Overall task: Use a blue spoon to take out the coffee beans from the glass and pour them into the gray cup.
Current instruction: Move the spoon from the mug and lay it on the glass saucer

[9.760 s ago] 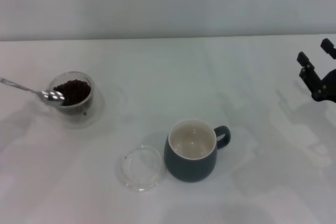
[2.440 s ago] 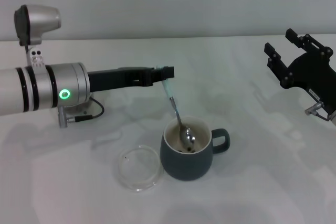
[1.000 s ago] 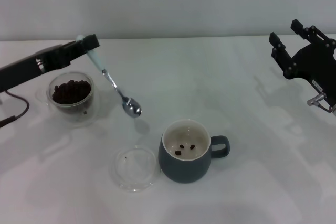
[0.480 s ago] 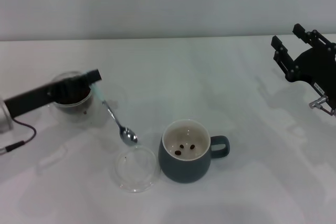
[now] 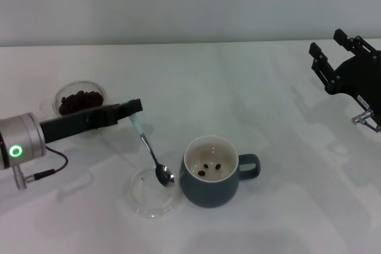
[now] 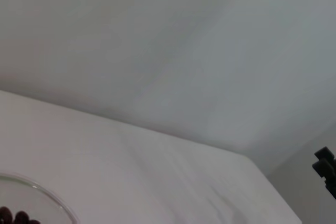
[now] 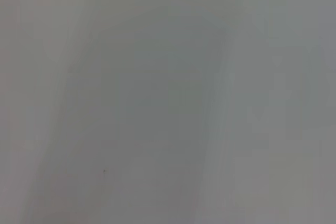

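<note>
The blue spoon, now held above the saucer, will be released by my left gripper with its bowl at the front rim of the clear glass saucer [image 5: 166, 209].
My left gripper [image 5: 133, 109] is shut on the pale blue handle of the blue spoon [image 5: 151, 153]. The spoon hangs down with its metal bowl held above the flat clear glass saucer [image 5: 149, 193]. The gray cup [image 5: 212, 171] stands just right of the spoon, handle to the right, with three coffee beans [image 5: 209, 169] inside. The glass [image 5: 80, 100] with a heap of coffee beans stands behind my left arm, partly hidden by it; its rim also shows in the left wrist view [image 6: 37, 196]. My right gripper [image 5: 336, 57] is open and empty at the far right, held above the table.
The white table [image 5: 250, 87] ends at a pale wall at the back. A thin cable [image 5: 44, 171] hangs from my left wrist near the table. The right wrist view shows only a blank grey surface.
My left gripper has carried the spoon from near the glass forward and right, to just above the saucer beside the cup. The right arm has barely moved.
</note>
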{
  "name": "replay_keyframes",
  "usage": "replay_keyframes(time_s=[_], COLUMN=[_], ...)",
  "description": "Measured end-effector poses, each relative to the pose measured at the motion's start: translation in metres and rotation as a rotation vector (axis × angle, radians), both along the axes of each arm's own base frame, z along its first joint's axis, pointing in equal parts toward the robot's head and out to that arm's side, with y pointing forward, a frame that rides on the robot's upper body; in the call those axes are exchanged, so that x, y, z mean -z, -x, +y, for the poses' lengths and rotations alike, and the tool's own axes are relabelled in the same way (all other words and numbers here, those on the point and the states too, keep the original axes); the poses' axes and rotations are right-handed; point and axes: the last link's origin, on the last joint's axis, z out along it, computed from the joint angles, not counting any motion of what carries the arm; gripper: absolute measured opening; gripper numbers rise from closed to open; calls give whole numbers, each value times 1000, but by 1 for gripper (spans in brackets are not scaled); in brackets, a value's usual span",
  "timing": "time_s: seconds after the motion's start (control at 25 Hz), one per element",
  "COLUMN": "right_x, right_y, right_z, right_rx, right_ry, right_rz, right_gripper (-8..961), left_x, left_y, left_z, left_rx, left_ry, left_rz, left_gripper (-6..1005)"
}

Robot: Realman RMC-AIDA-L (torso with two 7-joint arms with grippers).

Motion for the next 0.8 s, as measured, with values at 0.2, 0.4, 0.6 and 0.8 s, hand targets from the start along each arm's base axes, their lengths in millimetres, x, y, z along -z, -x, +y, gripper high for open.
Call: replay_keyframes(time_s=[0.2, 0.4, 0.6, 0.8], right_x=[0, 1, 2, 3], right_y=[-1, -2, -3, -2], right_z=[-1, -1, 2, 2], right_rx=[3, 10, 21, 19], right_ry=[1, 4, 13, 17], right_rz=[-1, -3, -11, -12], right_gripper=[531, 531, 531, 530], left_x=[9, 15, 22, 25], left_y=[1, 5, 5, 5], left_z=[-4, -8, -11, -12], left_rx=[-6, -25, -20, -20], left_ry=[26, 43, 68, 79], left_rz=[14, 14, 28, 36], left_gripper=[154, 159, 164, 170])
